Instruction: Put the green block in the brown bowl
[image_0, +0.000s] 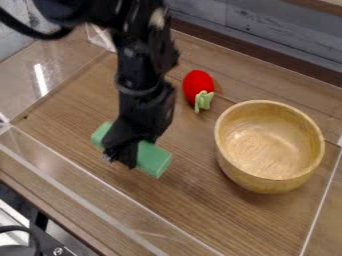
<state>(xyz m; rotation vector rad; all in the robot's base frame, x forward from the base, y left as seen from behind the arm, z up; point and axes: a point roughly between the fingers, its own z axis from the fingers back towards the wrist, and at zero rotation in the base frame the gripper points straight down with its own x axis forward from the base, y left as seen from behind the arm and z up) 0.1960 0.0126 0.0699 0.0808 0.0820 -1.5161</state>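
My gripper is to release the green block across the middle of the brown bowl's bottom (270, 148).
The green block (155, 160) is a flat light green bar at the front left of the wooden table, raised a little off the surface. My gripper (127, 153) points straight down and is shut on the block's middle, with dark fingers on both sides and the two ends sticking out. The brown bowl (223, 142) is a round wooden bowl with a thick rim. It stands to the right of the gripper, apart from it, and nothing lies inside.
A small red rounded object (198, 82) with a green stem lies behind the gripper, between it and the bowl. A clear plastic wall (80, 205) runs along the table's front and left edges.
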